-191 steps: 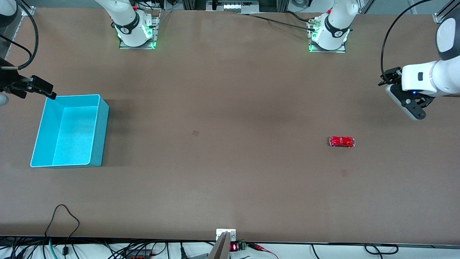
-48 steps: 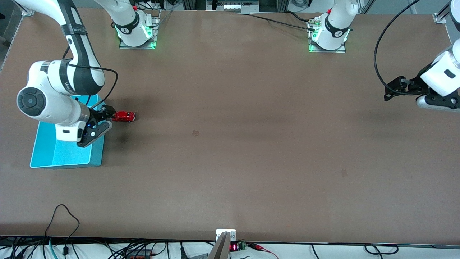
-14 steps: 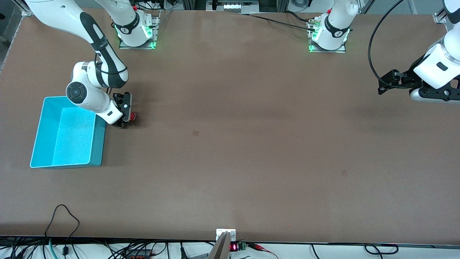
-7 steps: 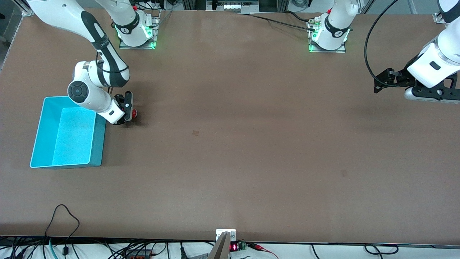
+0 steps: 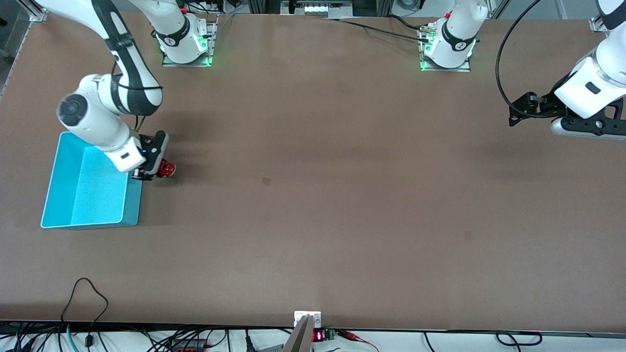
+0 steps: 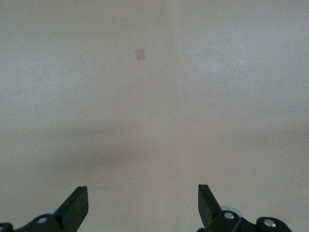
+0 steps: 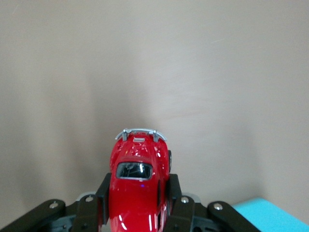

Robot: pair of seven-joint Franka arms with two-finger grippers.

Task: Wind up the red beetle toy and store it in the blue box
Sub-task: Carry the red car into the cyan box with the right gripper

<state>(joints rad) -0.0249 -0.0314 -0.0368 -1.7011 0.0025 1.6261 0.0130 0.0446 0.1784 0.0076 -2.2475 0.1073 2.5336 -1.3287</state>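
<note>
Next, I let go of the red beetle toy with my right gripper around the middle of the blue box's bottom (image 5: 106,187).
My right gripper (image 5: 155,168) is shut on the red beetle toy (image 5: 167,168) and holds it up in the air, over the table just beside the blue box (image 5: 58,195). In the right wrist view the glossy red car (image 7: 137,183) sits clamped by its sides between the two black fingers (image 7: 173,193), its silvery bumper pointing away, with a corner of the blue box (image 7: 270,216) showing. The box is open and nothing shows inside it. My left gripper (image 5: 521,110) waits open and empty above the table at the left arm's end; its wrist view shows spread fingertips (image 6: 77,205) over bare table.
The brown table (image 5: 313,195) bears only the box. A small darker patch (image 5: 266,181) marks the middle of the table and shows in the left wrist view (image 6: 140,54). Cables (image 5: 88,298) lie along the edge nearest the camera.
My right arm has lifted the red beetle toy off the table and swung it across the table to my right, alongside the box wall. The left arm has risen a little.
</note>
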